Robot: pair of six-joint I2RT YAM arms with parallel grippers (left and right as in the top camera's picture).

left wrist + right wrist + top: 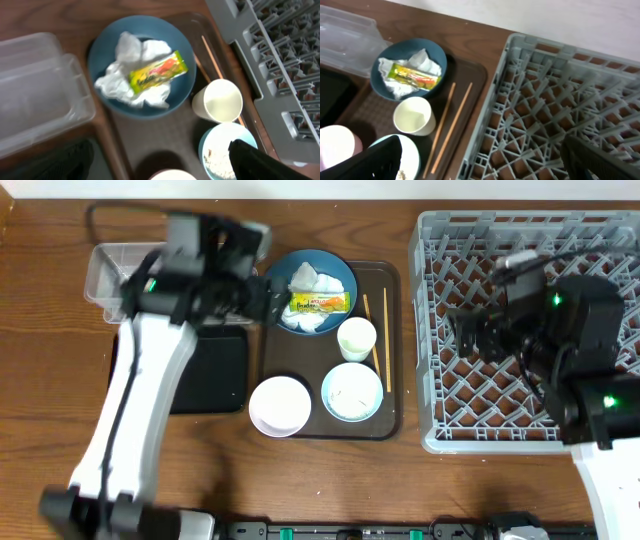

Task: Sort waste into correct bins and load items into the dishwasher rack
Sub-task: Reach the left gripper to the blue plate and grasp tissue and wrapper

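Note:
My left gripper will close on the wrapper's middle [316, 301] [155, 74], gathering up the crumpled white tissue under it from the dark blue plate.
A dark blue plate [340, 272] on the brown serving tray holds crumpled white tissue [304, 279] and a yellow-orange-green wrapper [318, 304]. A white cup [356, 338], a light blue bowl [352, 392] with rice grains [217, 160], a white bowl [279, 406] and two chopsticks [377, 340] share that tray. My left gripper [262, 304] is open and empty at the plate's left edge, above the tray [155, 165]. My right gripper [468, 330] is open and empty above the grey dishwasher rack [440, 240]. The rack holds nothing.
The clear tub [110, 270] stands at the back left, with the black tray [210, 370] in front of it, partly under my left arm. The brown serving tray [388, 280] lies between the bins and the rack. The rack's left wall [492, 100] runs close to the chopsticks [452, 125].

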